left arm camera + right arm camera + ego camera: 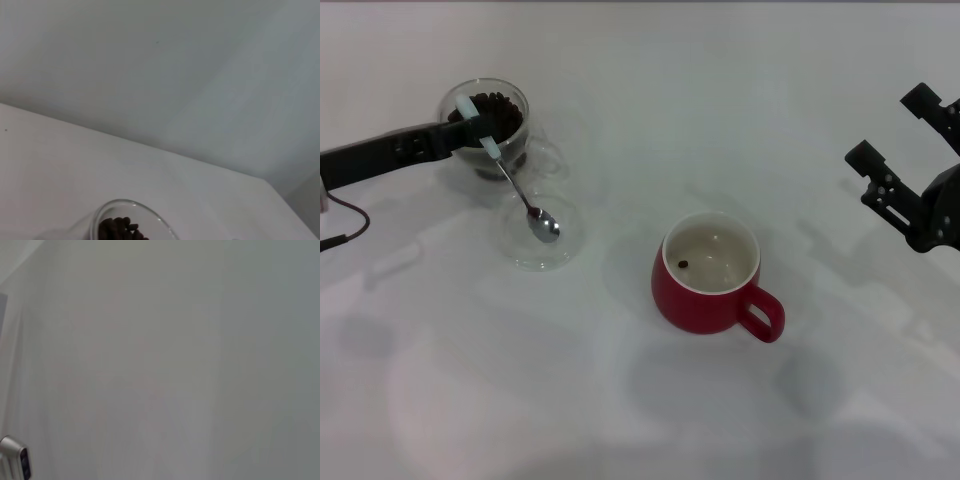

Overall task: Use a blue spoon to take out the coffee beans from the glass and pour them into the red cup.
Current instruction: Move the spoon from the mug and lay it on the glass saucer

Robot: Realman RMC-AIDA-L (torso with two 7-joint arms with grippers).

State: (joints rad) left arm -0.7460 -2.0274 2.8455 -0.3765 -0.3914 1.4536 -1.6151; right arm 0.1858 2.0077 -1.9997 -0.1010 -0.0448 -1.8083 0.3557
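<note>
I will use my left gripper to lay the blue spoon down across the clear saucer's edge [522,206] that is nearest the glass.
The glass [486,124] stands at the far left with a heap of coffee beans [503,108] in it. It also shows in the left wrist view [126,224], with the beans [119,230] inside. My left gripper [468,128] reaches in from the left in front of the glass and is shut on the pale handle of the blue spoon [516,185]. The spoon slants down, and its metal bowl lies empty over a flat clear saucer [558,259]. The red cup [702,300] stands at the middle with one bean [683,264] inside. My right gripper [898,130] is open and empty at the right edge.
The white table [650,110] carries only these things. The saucer sits just in front of the glass. A small grey metal part [15,460] shows at the edge of the right wrist view.
</note>
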